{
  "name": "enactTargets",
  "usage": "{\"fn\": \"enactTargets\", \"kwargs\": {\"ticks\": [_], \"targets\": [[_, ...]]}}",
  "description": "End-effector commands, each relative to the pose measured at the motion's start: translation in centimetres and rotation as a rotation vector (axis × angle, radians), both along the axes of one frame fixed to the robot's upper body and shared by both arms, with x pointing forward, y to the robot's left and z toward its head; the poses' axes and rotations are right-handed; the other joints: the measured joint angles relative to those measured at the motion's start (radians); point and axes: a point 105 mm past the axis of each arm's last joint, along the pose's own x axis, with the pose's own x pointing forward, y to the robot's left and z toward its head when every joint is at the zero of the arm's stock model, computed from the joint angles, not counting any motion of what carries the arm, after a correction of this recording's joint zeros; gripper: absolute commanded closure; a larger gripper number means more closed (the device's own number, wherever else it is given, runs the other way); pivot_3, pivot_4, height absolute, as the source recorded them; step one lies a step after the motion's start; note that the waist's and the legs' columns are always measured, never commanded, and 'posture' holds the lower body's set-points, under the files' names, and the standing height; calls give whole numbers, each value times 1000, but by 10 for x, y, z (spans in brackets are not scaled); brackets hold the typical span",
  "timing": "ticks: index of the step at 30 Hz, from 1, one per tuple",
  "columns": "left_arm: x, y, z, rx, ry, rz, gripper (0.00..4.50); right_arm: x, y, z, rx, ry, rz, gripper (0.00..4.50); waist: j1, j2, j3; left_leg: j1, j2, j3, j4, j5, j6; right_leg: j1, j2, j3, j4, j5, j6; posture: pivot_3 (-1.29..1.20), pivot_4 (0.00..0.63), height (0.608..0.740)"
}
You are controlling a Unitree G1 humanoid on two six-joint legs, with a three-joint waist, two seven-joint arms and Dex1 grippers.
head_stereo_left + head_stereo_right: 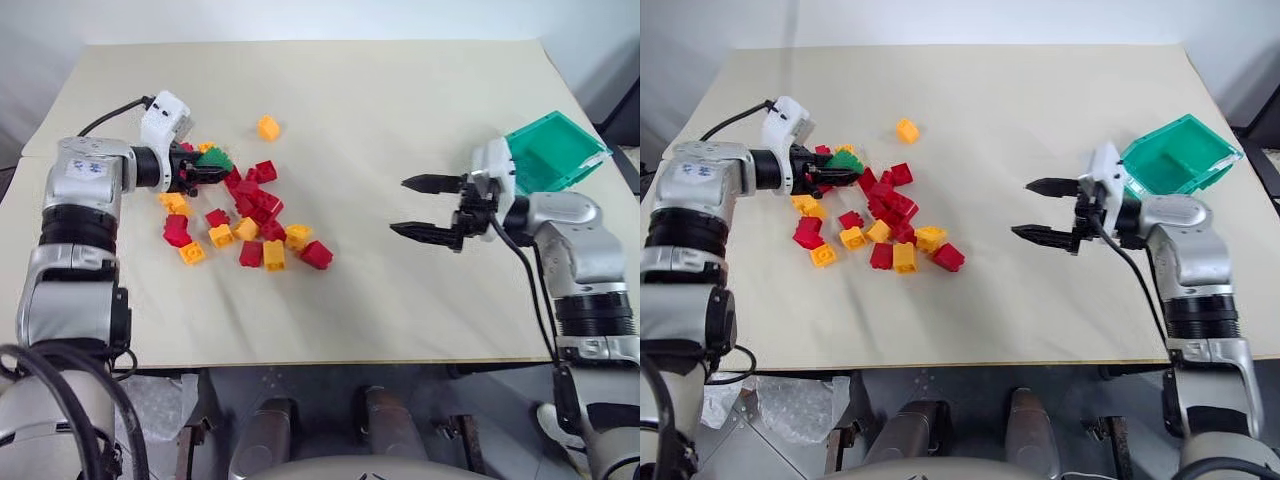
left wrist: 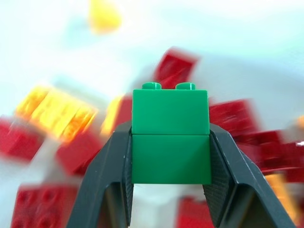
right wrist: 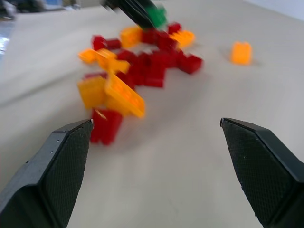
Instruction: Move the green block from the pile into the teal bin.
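My left gripper has the green block. It will set it down on the bare table [image 1: 389,250] between the pile and my right gripper.
The green block [image 2: 170,137] sits clamped between the two black fingers of my left gripper [image 1: 212,167], which is shut on it and holds it just above the pile [image 1: 245,222] of red and yellow-orange bricks at the table's left. The same block [image 3: 156,15] shows far off in the right wrist view. My right gripper [image 1: 428,208] hangs open and empty over bare table right of centre, fingers pointing toward the pile. The teal bin [image 1: 553,150] stands tilted behind it at the table's right edge.
One yellow-orange brick [image 1: 268,127] lies alone behind the pile. The beige table [image 1: 380,110] has free room in its middle and far half. Its front edge runs just below both arms.
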Motion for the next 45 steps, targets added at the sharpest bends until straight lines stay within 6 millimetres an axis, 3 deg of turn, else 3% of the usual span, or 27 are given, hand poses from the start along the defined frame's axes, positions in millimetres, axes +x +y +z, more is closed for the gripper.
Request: {"fn": "enactTargets", "kwargs": {"ticks": [1,7,13,17,20,23,32,33,38,42,45], "targets": [[-24,-44,24,-16,-135,-247,3006,-2,-8,17,14,-62,-33,0,1,0,0,0,0,0,0,0,0,0,0,0,0,0,0,0,150,740],[-44,-116,-6,-47,-150,-500,3006,-2,-27,20,-3,-78,-117,0,10,0,0,0,-1,0,2,0,1,0,0,1,1,1,1,0,150,740],[-39,-168,-34,-53,-92,-587,3006,-7,-42,15,-27,-65,-168,0,10,0,0,-1,-1,3,2,0,2,1,0,1,0,1,2,0,150,740],[-33,-231,-39,-43,-52,-670,3006,-14,-47,12,-20,-62,-202,0,22,-1,1,-1,-2,4,4,1,3,1,0,1,0,2,3,0,150,740],[-38,-246,-51,22,-36,-731,3006,-19,-48,12,-16,-69,-216,0,28,-1,1,-3,-4,6,5,0,6,1,-2,2,-2,3,6,0,150,740],[-39,-248,-56,66,-22,-757,3006,-25,-50,12,-14,-75,-237,0,18,-2,1,-3,-4,7,4,-1,7,0,-1,3,-4,4,6,0,150,740],[-38,-243,-61,135,26,-780,152,-32,-54,11,-16,-74,-274,0,28,-2,1,-6,-4,6,9,-1,9,0,-1,4,-3,4,8,0,150,740],[-38,-242,-59,133,17,-780,27,-32,-55,11,-18,-74,-276,0,28,-2,1,-6,-4,6,10,-2,9,0,-1,4,-3,4,8,0,150,740],[-27,-214,-34,88,-53,-755,27,-34,-63,13,-59,-69,-286,0,28,-1,1,-9,-5,5,15,-3,11,0,-1,3,-3,5,9,0,150,740],[-24,-169,4,-69,-173,-711,27,-44,-79,11,-122,-30,-310,0,25,-1,1,-10,-4,5,16,-3,11,-2,-1,4,-2,5,9,0,150,740],[-34,-130,15,-145,-204,-687,27,-54,-94,9,-180,4,-342,0,25,-1,1,-10,-4,4,15,-3,11,-3,-2,6,-1,5,9,0,150,740]]}}
